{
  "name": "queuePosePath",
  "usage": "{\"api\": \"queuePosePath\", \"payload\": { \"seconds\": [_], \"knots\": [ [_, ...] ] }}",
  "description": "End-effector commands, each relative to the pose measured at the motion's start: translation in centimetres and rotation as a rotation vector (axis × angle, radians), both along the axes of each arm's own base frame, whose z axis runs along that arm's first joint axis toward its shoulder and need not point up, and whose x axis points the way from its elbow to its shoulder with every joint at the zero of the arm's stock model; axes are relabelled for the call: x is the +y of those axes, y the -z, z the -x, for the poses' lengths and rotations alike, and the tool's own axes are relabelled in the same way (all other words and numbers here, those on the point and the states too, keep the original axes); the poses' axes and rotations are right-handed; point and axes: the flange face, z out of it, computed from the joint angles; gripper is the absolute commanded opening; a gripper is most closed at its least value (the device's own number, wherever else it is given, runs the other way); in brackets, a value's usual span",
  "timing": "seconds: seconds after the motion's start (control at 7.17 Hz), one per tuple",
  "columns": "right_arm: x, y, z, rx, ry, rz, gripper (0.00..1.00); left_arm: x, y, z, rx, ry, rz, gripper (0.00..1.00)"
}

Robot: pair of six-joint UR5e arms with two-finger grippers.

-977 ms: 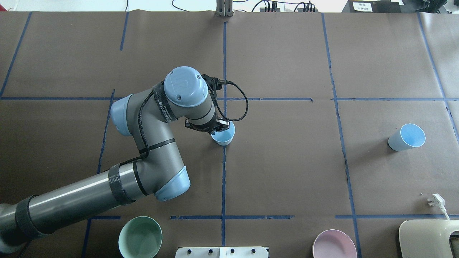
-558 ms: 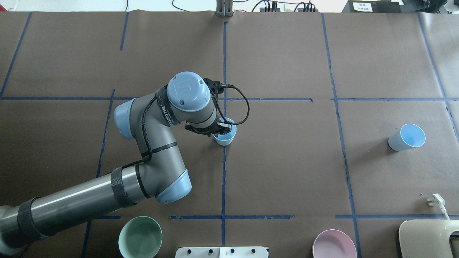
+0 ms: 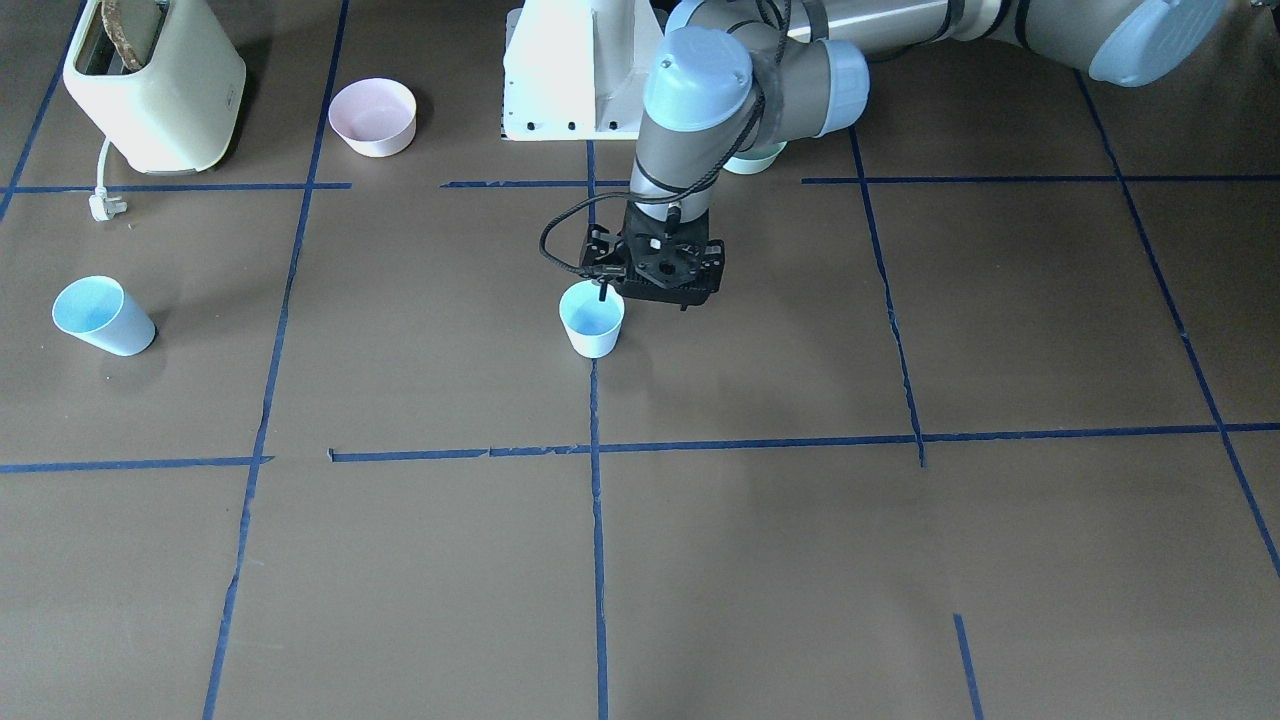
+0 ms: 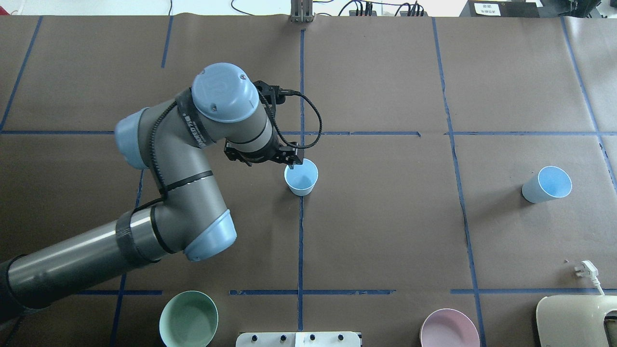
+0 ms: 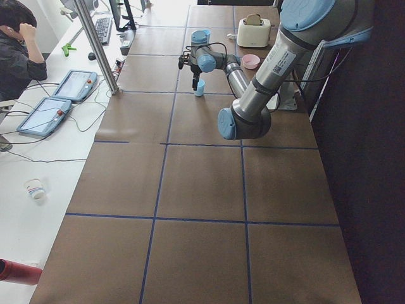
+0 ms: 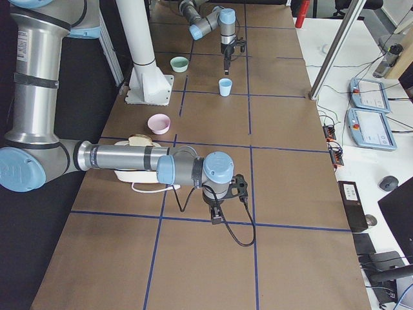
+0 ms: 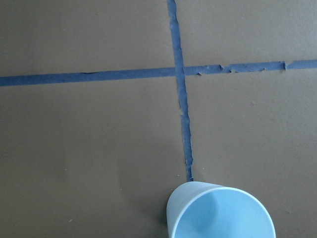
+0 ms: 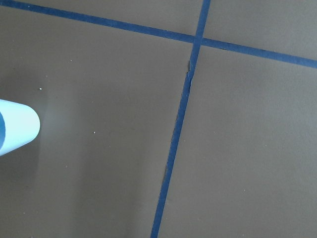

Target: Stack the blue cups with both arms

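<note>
The robot's right gripper will close on the rim of the blue cup point(image 3: 59, 317) point(image 8: 4, 136) near the toaster's plug, on the side that faces away from the other blue cup.
One pale blue cup point(image 4: 301, 179) stands upright at the middle of the table, also in the front view point(image 3: 592, 320) and at the bottom of the left wrist view point(image 7: 220, 213). My left gripper point(image 3: 643, 297) hangs open just above and beside it, with one fingertip point(image 4: 291, 167) over the cup's rim, holding nothing. The second blue cup point(image 4: 547, 184) stands apart at the right of the table point(image 3: 100, 316); its side shows at the left edge of the right wrist view point(image 8: 15, 126). My right gripper point(image 6: 216, 212) shows only in the exterior right view, so I cannot tell its state.
A mint-green bowl point(image 4: 188, 319) and a pink bowl point(image 4: 448, 330) sit near the robot's edge of the table. A cream toaster point(image 4: 576, 320) with its loose plug point(image 4: 585, 270) is at the near right corner. The white pedestal point(image 3: 570, 70) stands between the bowls.
My left gripper, which was at the middle cup's rim, has come off it and risen, and its jaws have opened. The cup stays in place.
</note>
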Motion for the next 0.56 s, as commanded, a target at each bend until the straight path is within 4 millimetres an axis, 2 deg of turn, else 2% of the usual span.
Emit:
{"api": "queuePosePath", "payload": {
  "seconds": [0.0,0.14,0.28,0.42],
  "knots": [
    [-0.3,0.4,0.1,-0.005,-0.001,-0.052,1.00,-1.7,-7.4,11.4,-0.039,-0.099,-0.102,1.00],
    [-1.5,1.6,0.2,-0.006,0.001,-0.099,1.00,-3.6,-13.6,18.5,-0.073,-0.145,-0.126,1.00],
    [-1.9,2.1,0.4,-0.022,-0.012,-0.092,1.00,-4.9,-20.1,26.5,-0.094,-0.187,-0.141,1.00],
    [-2.1,2.3,1.2,-0.022,-0.039,-0.051,1.00,-5.0,-25.9,34.8,-0.090,-0.233,-0.175,1.00]
  ]
}}
